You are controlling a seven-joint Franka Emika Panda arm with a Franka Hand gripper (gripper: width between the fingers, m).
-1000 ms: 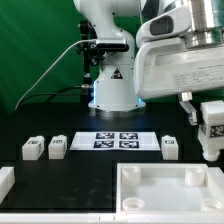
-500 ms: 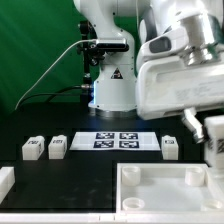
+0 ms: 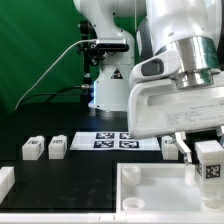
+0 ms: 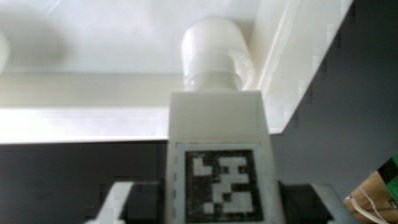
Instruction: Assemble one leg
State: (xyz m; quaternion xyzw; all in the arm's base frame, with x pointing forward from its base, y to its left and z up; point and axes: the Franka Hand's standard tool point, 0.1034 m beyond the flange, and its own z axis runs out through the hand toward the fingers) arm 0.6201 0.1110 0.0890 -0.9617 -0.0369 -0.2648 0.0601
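My gripper needs to lower the leg, held upright, into the square top's round corner socket (image 3: pixel 212 203) (image 4: pixel 217 30) just beneath it; it's too early to let go.
My gripper (image 3: pixel 208 160) is shut on a leg (image 3: pixel 209 162), a small white block with a black-and-white tag, and holds it just above the far right part of the large white square top (image 3: pixel 150 195). In the wrist view the held leg (image 4: pixel 217 150) stands between my fingers (image 4: pixel 128 200), its threaded tip pointing at a round corner socket of the top (image 4: pixel 54 90). Two loose legs (image 3: pixel 33 148) (image 3: pixel 57 147) lie on the black table at the exterior view's left, and a third (image 3: pixel 170 146) lies at the right, partly behind my gripper.
The marker board (image 3: pixel 115 140) lies flat behind the square top. A white part (image 3: pixel 5 180) sits at the exterior view's left edge. The robot base (image 3: pixel 110 85) stands at the back before a green curtain.
My gripper has moved towards the exterior view's left and down with the leg in it, ending over the square top's far right part.
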